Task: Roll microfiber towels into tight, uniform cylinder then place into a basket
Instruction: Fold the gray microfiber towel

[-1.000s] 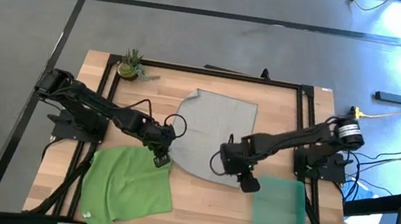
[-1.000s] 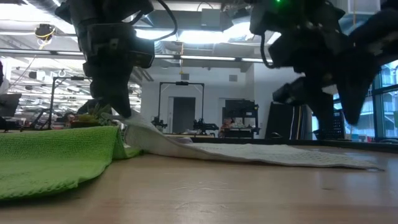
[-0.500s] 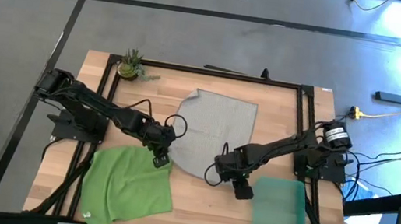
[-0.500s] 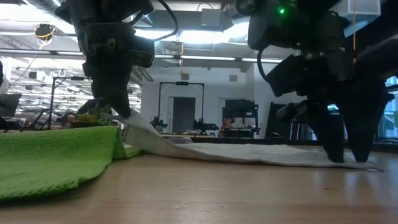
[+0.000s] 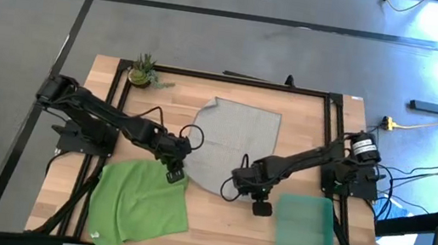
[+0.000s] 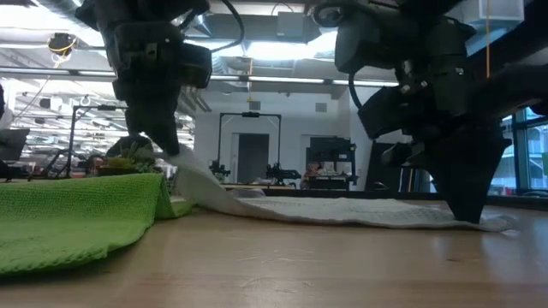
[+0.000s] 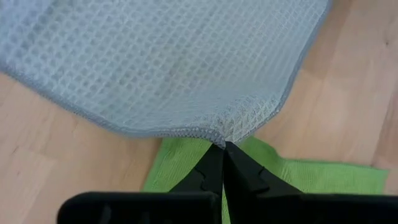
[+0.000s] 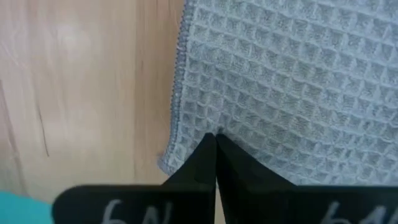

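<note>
Next, I release the grey towel's near corner, now held low at the table, with my right gripper, just inside its far corner on the basket's side [image 5: 265, 117].
The light grey towel [image 5: 233, 142] lies spread in the middle of the table. Its near left corner is raised over the far edge of the bright green towel [image 5: 138, 206], which lies flat at the near left. My left gripper [image 5: 177, 171] is shut on that raised corner. My right gripper [image 5: 251, 195] is shut on the grey towel's near right corner, low at the table. The teal basket [image 5: 306, 234] stands at the near right, just right of my right gripper. My left gripper pinches the grey towel's near left corner [image 7: 219, 134] at its hem between its two fingers, coming from above. The corner is lifted off the table [image 6: 175, 158] above the green towel, and the cloth slopes down from it onto the table. My right gripper pinches the grey towel just inside its near right corner [image 8: 211, 129] between its two fingers, pointing down from above. The cloth there lies low on the table [image 6: 492, 224], and the rest of the towel stays flat.
A small potted plant [image 5: 142, 71] stands at the far left corner. A black frame rail [image 5: 234, 79] runs along the table's far and side edges. Bare wood [image 5: 229, 231] shows between the green towel and the basket.
My right gripper has come down from above the table onto the grey towel's near right corner, shifting a little toward the table's left. Its fingers stood open astride the hem half a second ago and have now shut on it.
</note>
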